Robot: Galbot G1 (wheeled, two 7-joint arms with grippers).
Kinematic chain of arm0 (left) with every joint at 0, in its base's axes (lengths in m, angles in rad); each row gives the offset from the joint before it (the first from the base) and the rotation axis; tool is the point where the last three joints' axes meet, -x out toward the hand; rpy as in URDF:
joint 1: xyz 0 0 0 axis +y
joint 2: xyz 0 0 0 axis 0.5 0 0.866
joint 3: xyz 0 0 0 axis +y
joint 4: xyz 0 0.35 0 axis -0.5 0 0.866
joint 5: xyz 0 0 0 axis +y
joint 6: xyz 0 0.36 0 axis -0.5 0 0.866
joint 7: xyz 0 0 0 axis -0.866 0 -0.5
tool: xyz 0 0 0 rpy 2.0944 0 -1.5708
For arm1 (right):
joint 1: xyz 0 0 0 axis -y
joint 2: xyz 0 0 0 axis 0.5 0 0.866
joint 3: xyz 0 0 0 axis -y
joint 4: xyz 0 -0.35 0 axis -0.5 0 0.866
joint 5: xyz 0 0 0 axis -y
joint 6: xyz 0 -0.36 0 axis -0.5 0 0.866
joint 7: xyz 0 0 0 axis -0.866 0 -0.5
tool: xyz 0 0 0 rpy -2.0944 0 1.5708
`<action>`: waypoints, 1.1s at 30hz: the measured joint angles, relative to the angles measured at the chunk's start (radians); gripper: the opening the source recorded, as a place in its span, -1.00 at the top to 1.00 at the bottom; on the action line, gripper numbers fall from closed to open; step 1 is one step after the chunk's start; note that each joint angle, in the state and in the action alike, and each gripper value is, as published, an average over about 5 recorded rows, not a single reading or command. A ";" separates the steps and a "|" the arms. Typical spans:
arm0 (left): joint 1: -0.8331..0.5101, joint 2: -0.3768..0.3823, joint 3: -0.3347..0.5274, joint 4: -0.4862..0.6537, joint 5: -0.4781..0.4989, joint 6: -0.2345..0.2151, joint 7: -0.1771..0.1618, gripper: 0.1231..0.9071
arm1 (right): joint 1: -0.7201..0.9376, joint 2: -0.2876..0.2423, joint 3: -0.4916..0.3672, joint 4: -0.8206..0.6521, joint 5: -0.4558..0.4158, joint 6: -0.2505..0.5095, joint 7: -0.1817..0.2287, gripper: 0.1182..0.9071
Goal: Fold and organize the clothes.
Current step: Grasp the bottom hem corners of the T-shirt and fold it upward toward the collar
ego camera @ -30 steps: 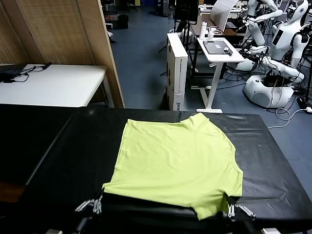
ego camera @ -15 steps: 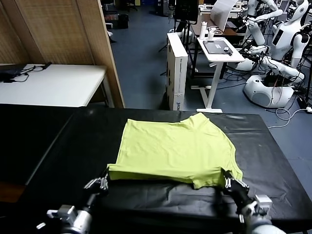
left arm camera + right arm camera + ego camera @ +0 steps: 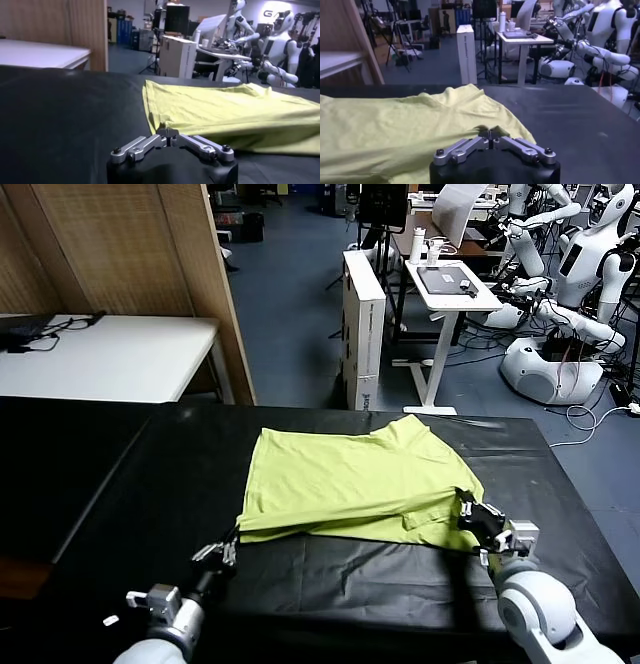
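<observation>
Next, my left gripper lets go of the lifted hem corner on the T-shirt's side edge (image 3: 247,491) (image 3: 151,114) that faces the white table.
The lime yellow-green T-shirt (image 3: 350,479) lies on the black table (image 3: 150,484), its near hem lifted and folded back toward the far side. My left gripper (image 3: 232,542) is shut on the hem's near left corner; in the left wrist view the gripper (image 3: 169,132) pinches the T-shirt (image 3: 225,112). My right gripper (image 3: 466,504) is shut on the near right corner; in the right wrist view the gripper (image 3: 490,134) pinches the T-shirt (image 3: 395,135). Both hold the cloth slightly above the table. The white print is hidden.
A white table (image 3: 110,359) stands at the far left beside a wooden partition (image 3: 130,244). Beyond the black table are a white box (image 3: 362,324), a white desk (image 3: 450,284) and other white robots (image 3: 570,294).
Both grippers have carried the shirt's near hem up and away from me, toward the far edge. The visible shirt area has shrunk as the lower part doubles over.
</observation>
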 joint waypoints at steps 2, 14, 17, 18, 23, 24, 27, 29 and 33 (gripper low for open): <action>-0.018 0.010 0.006 0.013 -0.006 0.002 -0.002 0.94 | -0.001 0.005 0.001 -0.002 -0.001 0.000 -0.001 0.94; -0.140 0.070 0.031 0.083 -0.059 0.013 -0.017 0.94 | 0.021 0.032 0.001 -0.033 -0.009 0.009 -0.004 0.94; -0.165 0.071 0.042 0.099 -0.060 0.013 -0.017 0.94 | 0.022 0.034 0.001 -0.035 -0.008 0.006 -0.004 0.94; -0.172 0.070 0.046 0.104 -0.060 0.012 -0.017 0.94 | 0.021 0.035 0.001 -0.035 -0.008 0.004 -0.004 0.94; -0.198 0.062 0.062 0.120 -0.056 0.010 -0.017 0.94 | 0.011 0.036 0.008 -0.029 -0.003 -0.006 -0.013 0.94; -0.202 0.062 0.063 0.123 -0.055 0.010 -0.017 0.94 | 0.008 0.035 0.011 -0.026 -0.002 -0.009 -0.020 0.90; -0.212 0.064 0.065 0.130 -0.055 0.010 -0.021 0.94 | -0.001 0.029 0.020 -0.015 -0.005 -0.016 -0.043 0.63; -0.218 0.066 0.066 0.133 -0.057 0.013 -0.030 0.94 | -0.008 0.023 0.025 -0.006 -0.012 -0.023 -0.057 0.35; -0.222 0.068 0.064 0.134 -0.062 0.021 -0.041 0.78 | -0.022 0.006 0.037 0.016 -0.021 -0.038 -0.074 -0.32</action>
